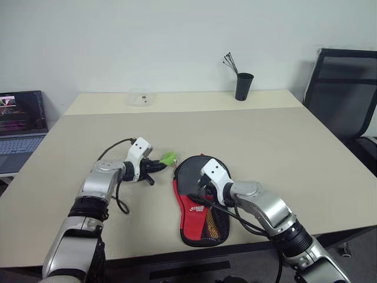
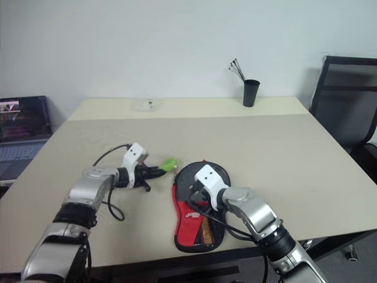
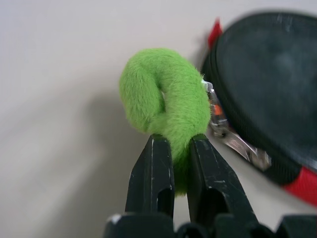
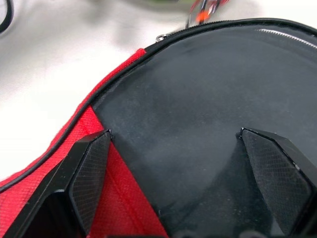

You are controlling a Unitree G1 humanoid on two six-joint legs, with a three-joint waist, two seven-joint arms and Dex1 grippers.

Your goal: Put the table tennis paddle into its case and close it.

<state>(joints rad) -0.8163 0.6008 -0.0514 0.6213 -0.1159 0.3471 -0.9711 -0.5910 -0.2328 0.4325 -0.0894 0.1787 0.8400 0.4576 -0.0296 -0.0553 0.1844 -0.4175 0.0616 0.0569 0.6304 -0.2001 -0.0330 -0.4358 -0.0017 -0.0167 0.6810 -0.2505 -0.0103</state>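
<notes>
I need to release the green tag from my left gripper so that it rests on the beige table (image 1: 247, 175), between the round end of the case and the black chair.
The case (image 1: 189, 207), a black paddle-shaped pouch with a red mesh section, lies flat near the table's front edge. A fuzzy green tag (image 3: 163, 94) hangs from its metal zip pull (image 3: 237, 145) at the round end's left side. My left gripper (image 3: 178, 141) is shut on that green tag (image 1: 168, 158), just left of the case. My right gripper (image 4: 173, 134) stands open just over the black round part of the case (image 4: 198, 99), one finger over the red seam. The table tennis paddle is hidden.
A black cup with sticks (image 1: 243, 86) and a small clear container (image 1: 141, 97) stand at the back of the beige table (image 1: 265, 135). A laptop (image 1: 20, 127) sits off the left side, a black chair (image 1: 344, 94) at the right.
</notes>
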